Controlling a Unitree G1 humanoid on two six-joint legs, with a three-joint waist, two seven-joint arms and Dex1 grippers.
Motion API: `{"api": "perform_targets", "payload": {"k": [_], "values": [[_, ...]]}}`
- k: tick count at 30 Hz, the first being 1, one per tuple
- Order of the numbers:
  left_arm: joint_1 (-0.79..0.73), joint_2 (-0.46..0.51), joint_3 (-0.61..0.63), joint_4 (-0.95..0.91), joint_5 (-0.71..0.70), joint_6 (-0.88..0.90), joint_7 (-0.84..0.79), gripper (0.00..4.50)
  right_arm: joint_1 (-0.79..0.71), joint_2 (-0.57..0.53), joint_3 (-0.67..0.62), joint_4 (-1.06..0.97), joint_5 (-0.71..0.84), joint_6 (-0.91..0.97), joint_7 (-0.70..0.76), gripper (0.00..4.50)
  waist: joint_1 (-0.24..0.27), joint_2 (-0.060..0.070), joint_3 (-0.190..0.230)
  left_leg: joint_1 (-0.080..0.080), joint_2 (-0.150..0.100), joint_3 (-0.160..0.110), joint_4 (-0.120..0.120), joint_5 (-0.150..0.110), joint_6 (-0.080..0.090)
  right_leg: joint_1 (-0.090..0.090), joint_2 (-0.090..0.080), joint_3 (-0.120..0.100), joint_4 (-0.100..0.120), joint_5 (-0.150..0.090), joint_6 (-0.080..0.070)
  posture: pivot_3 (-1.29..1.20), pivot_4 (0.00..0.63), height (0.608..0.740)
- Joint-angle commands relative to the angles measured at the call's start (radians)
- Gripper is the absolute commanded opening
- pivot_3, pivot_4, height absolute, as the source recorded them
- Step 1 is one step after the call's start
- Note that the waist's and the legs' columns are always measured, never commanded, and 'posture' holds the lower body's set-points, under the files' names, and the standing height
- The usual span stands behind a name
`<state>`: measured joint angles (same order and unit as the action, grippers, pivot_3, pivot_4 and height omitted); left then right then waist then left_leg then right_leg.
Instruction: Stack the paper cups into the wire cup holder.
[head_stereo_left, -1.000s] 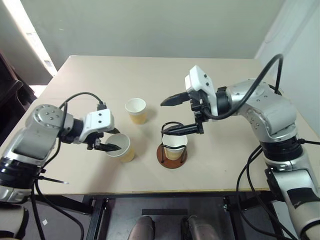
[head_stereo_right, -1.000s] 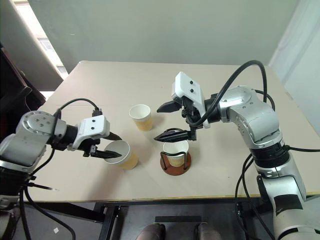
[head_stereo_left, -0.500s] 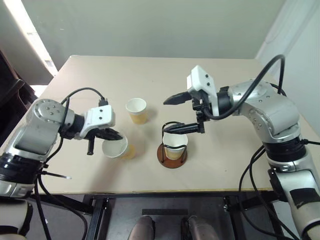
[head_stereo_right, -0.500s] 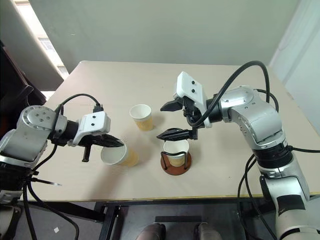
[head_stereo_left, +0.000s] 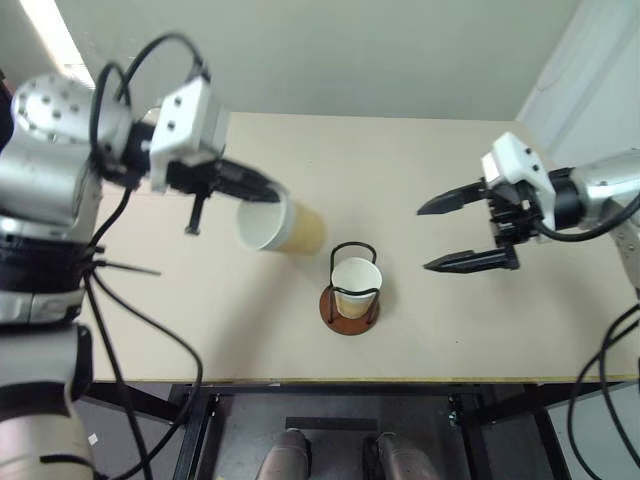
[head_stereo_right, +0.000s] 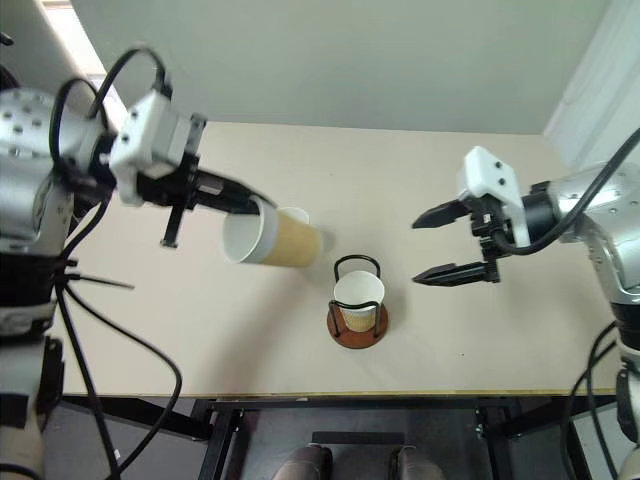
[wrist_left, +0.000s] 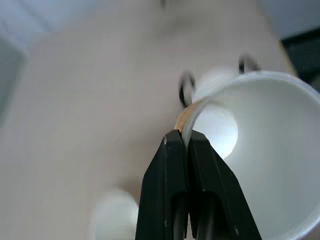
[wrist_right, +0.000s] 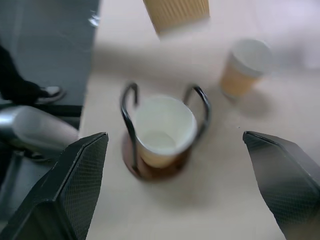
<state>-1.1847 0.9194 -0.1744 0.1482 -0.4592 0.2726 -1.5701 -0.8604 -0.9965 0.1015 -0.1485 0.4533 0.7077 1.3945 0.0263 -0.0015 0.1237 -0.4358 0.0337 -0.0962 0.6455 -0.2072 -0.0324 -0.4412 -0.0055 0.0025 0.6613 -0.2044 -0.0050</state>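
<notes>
The robot's left gripper should release the lifted paper cup inside the upright cup (head_stereo_left: 357, 277) (wrist_left: 215, 81) between the black hoops of the holder.
My left gripper (head_stereo_left: 262, 196) is shut on the rim of a pale yellow-tan paper cup (head_stereo_left: 278, 227). The cup hangs in the air, tipped on its side, above the table to the left of the wire cup holder (head_stereo_left: 349, 310). In the left wrist view the two fingers (wrist_left: 172, 170) pinch the white rim of this cup (wrist_left: 265, 150). A second paper cup (head_stereo_left: 356, 281) stands upright inside the holder's black hoops. A third cup (wrist_right: 247, 67) stands on the table beyond the holder, largely hidden behind the lifted cup in the eye views. My right gripper (head_stereo_left: 424, 238) hangs open and empty, to the right of the holder.
The beige table (head_stereo_left: 430, 150) has bare room on its far side and to the right of the holder. Its front edge (head_stereo_left: 400, 380) runs just below the holder. A grey wall rises behind the table.
My left gripper has shut on the cup's rim and lifted it up and rightward, tipping it sideways. My right gripper has drawn away to the right from above the holder, staying open.
</notes>
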Motion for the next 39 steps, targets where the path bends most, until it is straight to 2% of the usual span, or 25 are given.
{"api": "perform_targets", "payload": {"k": [1,6,12,23,34,39], "values": [[-0.128,-0.047,-0.130,0.058,-0.074,-0.093,-0.044,0.03,0.013,-0.032,-0.063,-0.011,-0.006,-0.018,-0.031,4.50,0.000,0.000,0.000,0.000,-0.001,0.001,0.000,0.000,0.001,0.000,0.000,0.000,-0.001,0.001,0.001,0.00,0.150,0.740],[-0.217,-0.123,-0.349,0.189,-0.074,-0.214,-0.044,0.03,0.058,-0.046,-0.084,-0.071,0.010,0.006,-0.068,4.50,-0.003,0.004,0.001,0.001,-0.002,0.003,0.001,0.001,0.006,0.005,-0.001,0.002,-0.004,0.003,0.007,0.00,0.150,0.740],[-0.267,-0.192,-0.482,0.333,-0.020,-0.330,-0.044,0.03,0.112,-0.060,-0.122,-0.137,0.038,0.043,-0.109,4.50,-0.001,0.004,0.001,-0.003,-0.001,0.003,0.003,0.000,0.008,0.005,0.000,0.002,-0.013,0.008,0.014,0.00,0.150,0.740],[-0.282,-0.207,-0.566,0.332,-0.042,-0.381,-0.044,0.03,0.154,-0.074,-0.138,-0.185,0.057,0.073,-0.157,4.50,0.009,0.005,0.001,-0.016,-0.003,0.004,0.023,-0.008,0.019,0.005,-0.002,0.004,-0.019,0.006,0.025,0.00,0.150,0.740],[-0.272,-0.265,-0.563,0.365,0.063,-0.410,-0.044,0.03,0.172,-0.078,-0.145,-0.233,0.082,0.094,-0.193,4.50,0.015,0.005,0.001,-0.016,-0.004,0.005,0.025,-0.008,0.020,0.006,-0.002,0.004,-0.017,0.007,0.027,0.00,0.150,0.740],[-0.270,-0.295,-0.551,0.383,0.093,-0.416,-0.044,0.03,0.179,-0.063,-0.235,-0.273,0.212,0.119,-0.169,4.50,0.015,0.005,0.001,-0.016,-0.004,0.005,0.025,-0.008,0.020,0.006,-0.002,0.004,-0.017,0.007,0.027,0.00,0.150,0.740]]}}
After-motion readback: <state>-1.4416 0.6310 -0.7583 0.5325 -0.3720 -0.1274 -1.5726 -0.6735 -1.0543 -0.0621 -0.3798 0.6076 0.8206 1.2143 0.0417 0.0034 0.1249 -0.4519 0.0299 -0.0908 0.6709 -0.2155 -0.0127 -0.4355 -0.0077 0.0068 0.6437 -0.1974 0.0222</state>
